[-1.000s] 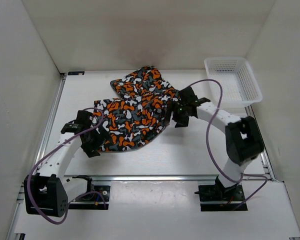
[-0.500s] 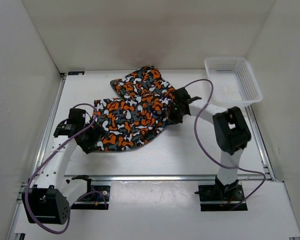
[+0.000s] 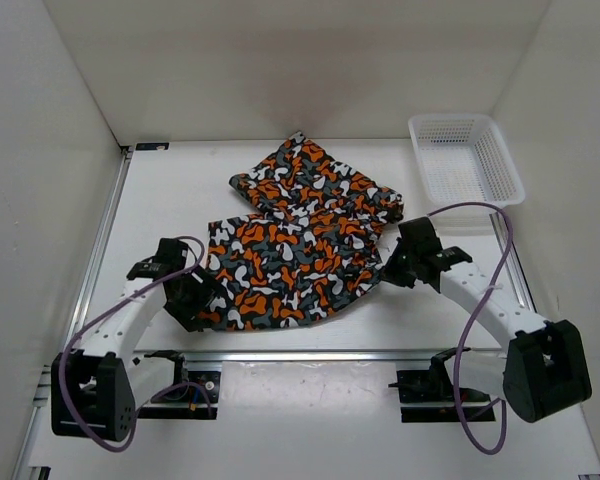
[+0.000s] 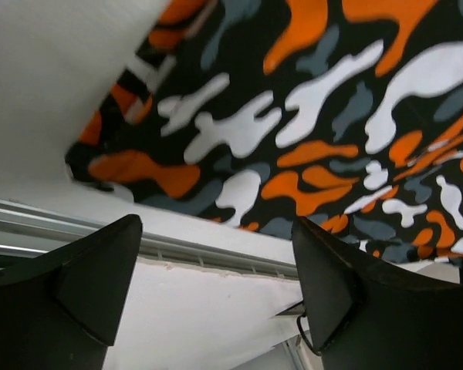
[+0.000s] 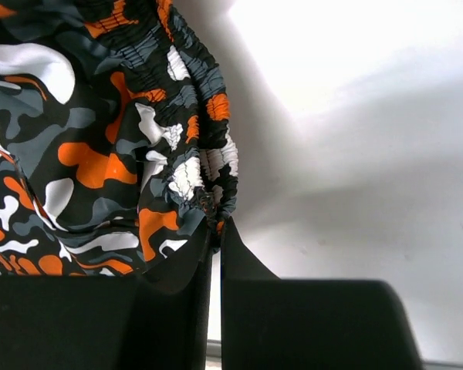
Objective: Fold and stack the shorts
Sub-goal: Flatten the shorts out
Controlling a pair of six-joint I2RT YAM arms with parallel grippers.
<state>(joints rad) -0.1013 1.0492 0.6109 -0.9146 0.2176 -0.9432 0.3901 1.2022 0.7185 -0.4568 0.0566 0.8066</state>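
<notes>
My open left fingers stop short of the shorts' near corner, so they should move in and pinch the leg hem farther up (image 4: 141, 79).
The shorts (image 3: 305, 240), printed in orange, black, grey and white blotches, lie spread in the middle of the table. My right gripper (image 3: 398, 262) is at their right edge. In the right wrist view it (image 5: 216, 223) is shut on the gathered elastic waistband of the shorts (image 5: 100, 139). My left gripper (image 3: 195, 300) sits at the near left corner of the cloth. The left wrist view shows it (image 4: 216, 270) open with nothing between its fingers (image 4: 100, 277), and the shorts (image 4: 293, 116) lie just beyond the tips.
A white mesh basket (image 3: 465, 160) stands at the far right of the table. A metal rail (image 3: 330, 354) runs along the near edge, and white walls close in the left, back and right sides.
My right gripper has shut on the waistband and pulled back toward the near right, dragging the shorts that way. My left gripper has moved nearer, to the cloth's near left corner.
</notes>
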